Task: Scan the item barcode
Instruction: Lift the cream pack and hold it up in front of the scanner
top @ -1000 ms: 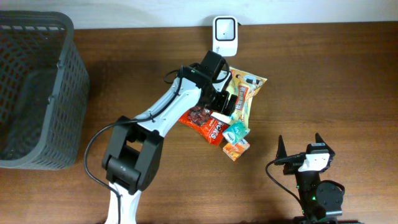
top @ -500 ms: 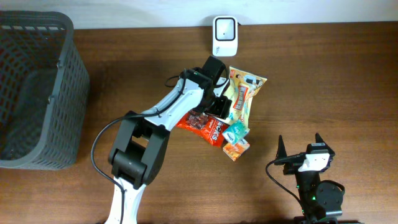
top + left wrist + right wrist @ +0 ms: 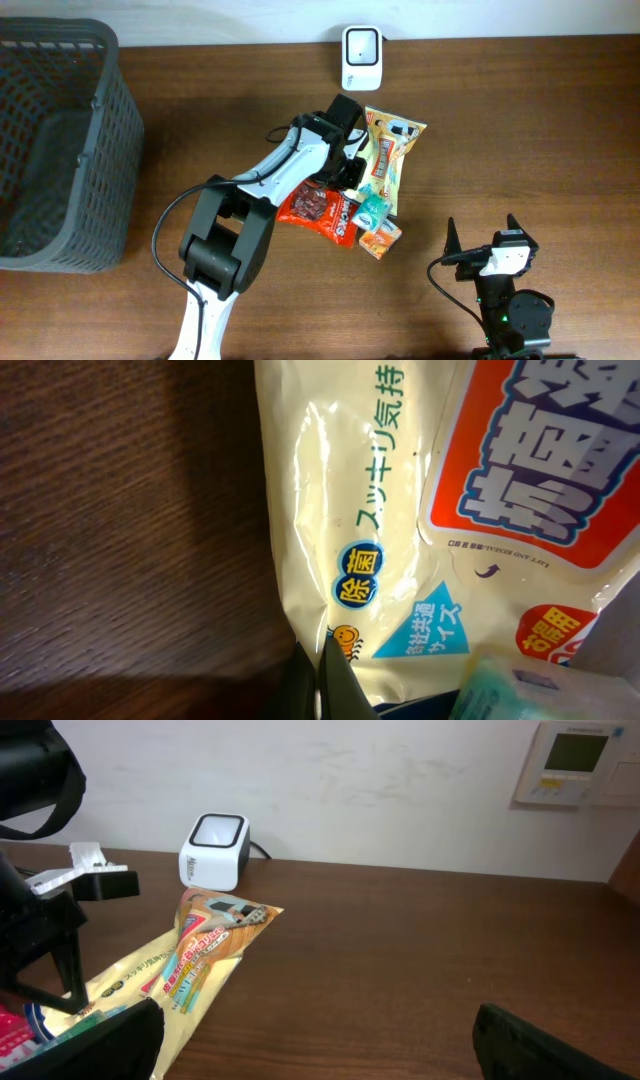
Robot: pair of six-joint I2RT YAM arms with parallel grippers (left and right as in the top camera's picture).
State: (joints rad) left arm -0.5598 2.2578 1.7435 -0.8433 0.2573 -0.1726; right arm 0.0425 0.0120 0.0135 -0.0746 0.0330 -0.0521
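Next, I lift the yellow wipes pack with my left gripper from the table (image 3: pixel 353 148) and hold it up in front of the white barcode scanner.
The item is a yellow wipes pack (image 3: pixel 392 150) with red and blue print, lying flat on the brown table below the white barcode scanner (image 3: pixel 361 55). My left gripper (image 3: pixel 353 174) is shut on the pack's left edge. In the left wrist view the two dark fingers (image 3: pixel 340 685) meet at the pack's rim (image 3: pixel 400 510). My right gripper (image 3: pixel 481 228) stands open at the front right, far from the pile, with nothing between its fingers (image 3: pixel 90 1040). The right wrist view shows the pack (image 3: pixel 190 970) and the scanner (image 3: pixel 213 850) ahead on the left.
A red snack bag (image 3: pixel 318 208), a teal packet (image 3: pixel 374 209) and a small orange packet (image 3: pixel 380 238) lie against the pack's lower end. A dark mesh basket (image 3: pixel 60 150) stands at the far left. A wall panel (image 3: pixel 575 760) hangs behind.
My left gripper has gone from open to shut at the pack's left edge. The pack and the red bag have shifted slightly. The right arm has not moved.
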